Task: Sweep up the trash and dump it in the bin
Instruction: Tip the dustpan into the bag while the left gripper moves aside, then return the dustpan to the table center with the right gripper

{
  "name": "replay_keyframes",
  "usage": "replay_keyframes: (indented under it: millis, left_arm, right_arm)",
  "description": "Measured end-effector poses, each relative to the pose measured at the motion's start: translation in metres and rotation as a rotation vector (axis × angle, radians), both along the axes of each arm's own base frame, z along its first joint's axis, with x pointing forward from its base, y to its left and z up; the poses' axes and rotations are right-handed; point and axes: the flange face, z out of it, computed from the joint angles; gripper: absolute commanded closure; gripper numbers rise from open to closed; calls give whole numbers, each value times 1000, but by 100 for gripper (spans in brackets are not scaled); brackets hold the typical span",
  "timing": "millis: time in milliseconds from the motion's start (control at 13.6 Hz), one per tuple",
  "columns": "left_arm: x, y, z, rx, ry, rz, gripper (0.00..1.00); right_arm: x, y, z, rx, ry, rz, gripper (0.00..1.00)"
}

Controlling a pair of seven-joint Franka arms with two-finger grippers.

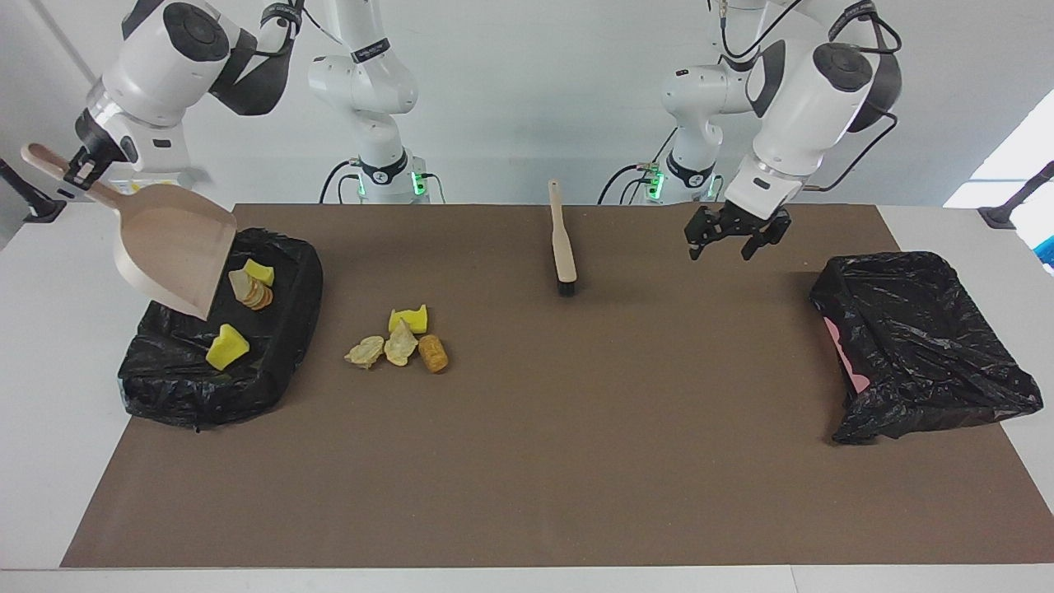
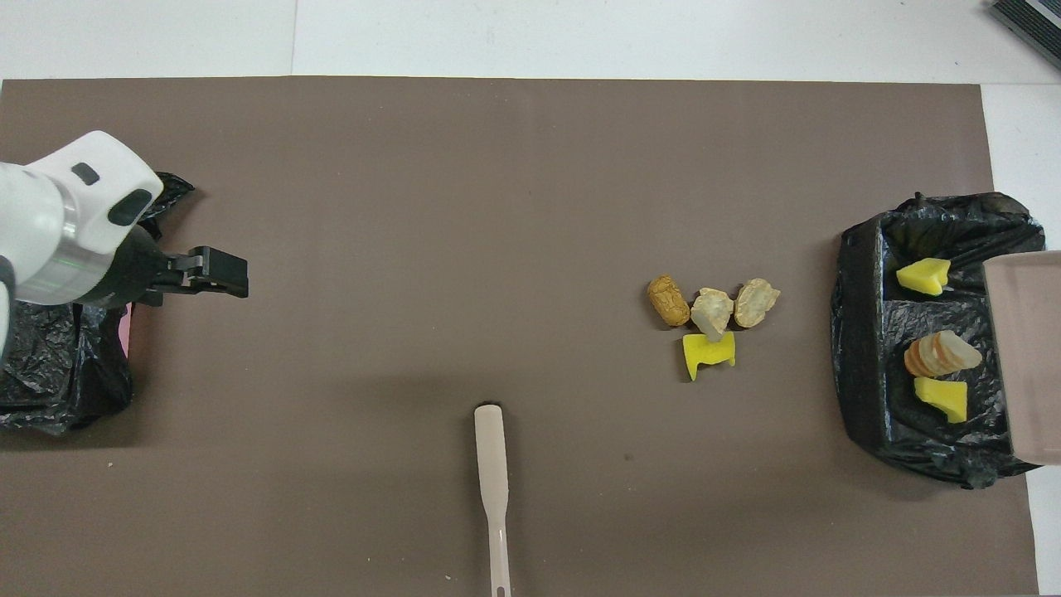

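Note:
My right gripper will put the beige dustpan down and release it on the bare brown mat (image 2: pixel 483 211) past the thick end of the beige brush.
My right gripper (image 1: pixel 82 169) is shut on the handle of a beige dustpan (image 1: pixel 173 247), held tilted mouth-down over a black-lined bin (image 1: pixel 272 362) at the right arm's end. The bin holds two yellow sponge chunks (image 1: pixel 226 346) and a beige-brown lump (image 1: pixel 251 290). More trash lies on the mat beside the bin: a yellow chunk (image 1: pixel 409 319), two beige lumps (image 1: pixel 366 352) and a brown cork (image 1: pixel 433 352). The overhead view shows this pile (image 2: pixel 711 311), the bin (image 2: pixel 858 332) and the dustpan (image 2: pixel 1028 356). My left gripper (image 1: pixel 735 239) is open and empty above the mat.
A beige brush (image 1: pixel 564 239) lies on the brown mat nearer to the robots than the trash pile; it also shows in the overhead view (image 2: pixel 491 473). A second black-lined bin (image 1: pixel 914 346) with a pink patch stands at the left arm's end.

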Motion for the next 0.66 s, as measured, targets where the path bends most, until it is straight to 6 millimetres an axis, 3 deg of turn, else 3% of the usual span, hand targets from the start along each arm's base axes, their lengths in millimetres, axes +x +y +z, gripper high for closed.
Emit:
replay_keyframes:
  millis: [147,369,664]
  left_arm:
    - [2,10,4,-2,10,-4,0]
    - [3,8,2,2,13,-9,0]
    - [4,20,14,47,25,-7,0]
  right_arm:
    - [2,27,-7,109,-58,-28,100]
    - [6,60,-24,326,-247,-233,100]
    - [17,170,-65,515,-443,-543,100]
